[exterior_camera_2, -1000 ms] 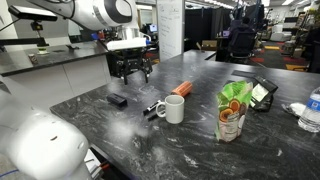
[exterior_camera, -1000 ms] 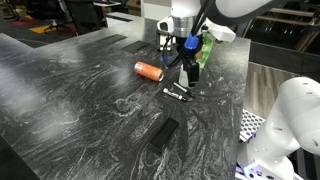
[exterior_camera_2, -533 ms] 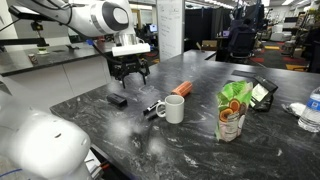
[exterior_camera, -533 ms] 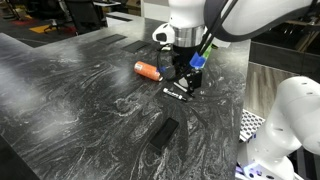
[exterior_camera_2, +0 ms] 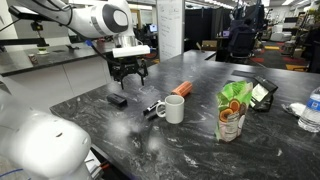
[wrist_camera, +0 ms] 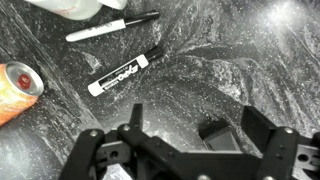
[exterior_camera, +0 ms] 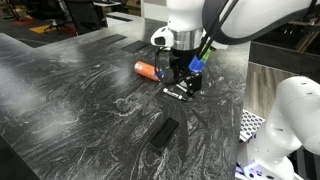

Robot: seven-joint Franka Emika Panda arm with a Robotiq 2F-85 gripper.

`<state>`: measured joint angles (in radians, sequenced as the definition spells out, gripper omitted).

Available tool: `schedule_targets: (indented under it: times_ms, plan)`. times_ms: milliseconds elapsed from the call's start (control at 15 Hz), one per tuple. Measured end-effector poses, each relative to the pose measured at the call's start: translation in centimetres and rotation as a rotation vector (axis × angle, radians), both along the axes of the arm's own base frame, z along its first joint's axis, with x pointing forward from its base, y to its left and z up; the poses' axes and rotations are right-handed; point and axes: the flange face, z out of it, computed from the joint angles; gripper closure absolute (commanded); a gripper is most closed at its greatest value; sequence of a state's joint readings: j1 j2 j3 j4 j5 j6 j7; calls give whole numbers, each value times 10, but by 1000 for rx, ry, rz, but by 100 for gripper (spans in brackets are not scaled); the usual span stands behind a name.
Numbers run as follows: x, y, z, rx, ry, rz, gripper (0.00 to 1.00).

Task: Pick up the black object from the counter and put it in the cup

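The black object's long sides [exterior_camera: 163, 133] are past the markers. My gripper goes to them next and closes there across the object's narrow width.
The black object [exterior_camera: 164, 132] is a flat matte bar lying on the marbled counter [exterior_camera: 70, 100]. It also shows in an exterior view [exterior_camera_2: 117, 100], and one end shows low in the wrist view [wrist_camera: 213, 130]. My gripper [exterior_camera: 181, 80] hangs open and empty above the counter, over two pen-like markers [exterior_camera: 177, 93] and short of the bar. It also shows in an exterior view [exterior_camera_2: 131, 78] and in the wrist view [wrist_camera: 200, 125]. The white cup [exterior_camera_2: 173, 108] stands beyond the markers, and its edge shows at the top of the wrist view [wrist_camera: 75, 6].
An orange can [exterior_camera: 148, 71] lies on its side beside the markers. A green bag [exterior_camera_2: 233, 110] stands near the cup. A small dark box with a light face [exterior_camera_2: 262, 92] sits further back. A white robot body [exterior_camera: 285, 125] stands at the counter's edge.
My gripper has shifted and dropped a little to above the markers, closer to the bar. It stays open. The objects have not moved.
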<state>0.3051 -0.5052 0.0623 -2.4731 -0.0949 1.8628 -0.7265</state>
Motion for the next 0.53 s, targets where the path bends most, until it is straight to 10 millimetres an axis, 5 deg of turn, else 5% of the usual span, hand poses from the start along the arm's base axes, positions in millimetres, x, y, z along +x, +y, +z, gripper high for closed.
schedule_targets:
  times_ms: [533]
  plan:
    - [-7,81,-81,-21,219,272,0]
